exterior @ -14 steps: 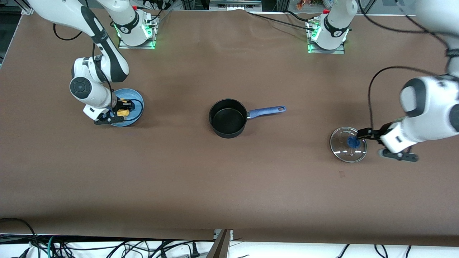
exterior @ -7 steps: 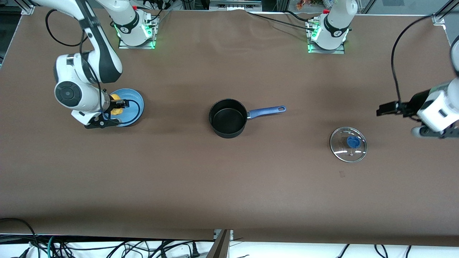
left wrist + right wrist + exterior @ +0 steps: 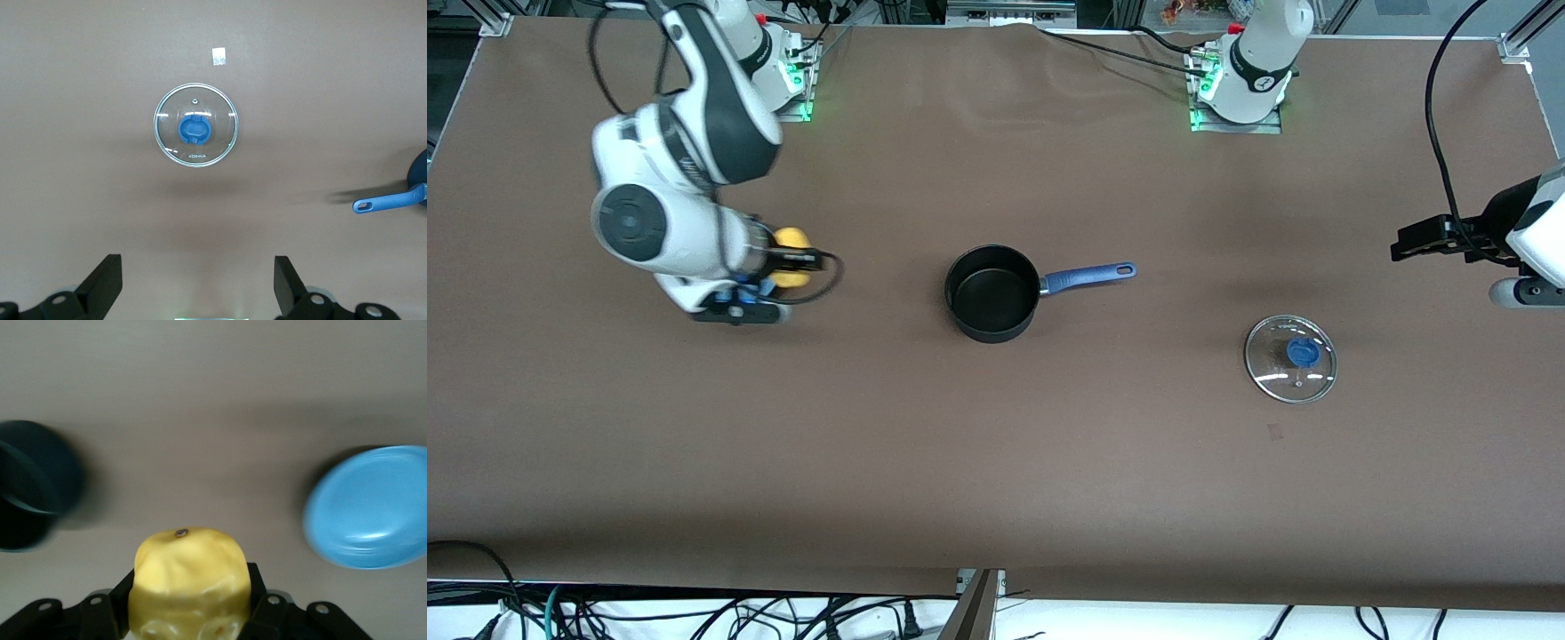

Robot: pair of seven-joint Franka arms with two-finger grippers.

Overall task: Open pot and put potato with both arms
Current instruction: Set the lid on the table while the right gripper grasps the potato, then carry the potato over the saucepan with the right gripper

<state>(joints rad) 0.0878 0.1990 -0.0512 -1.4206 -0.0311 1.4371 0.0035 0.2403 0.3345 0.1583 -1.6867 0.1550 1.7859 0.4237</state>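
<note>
Next, I let go of the yellow potato with my right gripper on the inside bottom of the open black pot [image 3: 1004, 310] [image 3: 17, 487]. The potato is now in the air between plate and pot.
The black pot [image 3: 993, 298] stands open in the middle of the table, its blue handle [image 3: 1089, 276] toward the left arm's end. My right gripper [image 3: 799, 264] is shut on the yellow potato [image 3: 790, 240] and holds it in the air over the table between the plate and the pot. In the right wrist view the potato [image 3: 190, 577] sits between the fingers, with the pot [image 3: 30, 487] blurred at one edge. My left gripper [image 3: 1414, 242] is open and empty, raised over the table at the left arm's end; it also shows in the left wrist view [image 3: 198, 287].
The glass lid [image 3: 1290, 358] with a blue knob lies flat on the table toward the left arm's end, also in the left wrist view [image 3: 195, 133]. The blue plate [image 3: 373, 510] is empty; the right arm hides most of it in the front view.
My right gripper has lifted the potato off the blue plate and carried it toward the pot. My left gripper rose and drew away from the lid's knob.
</note>
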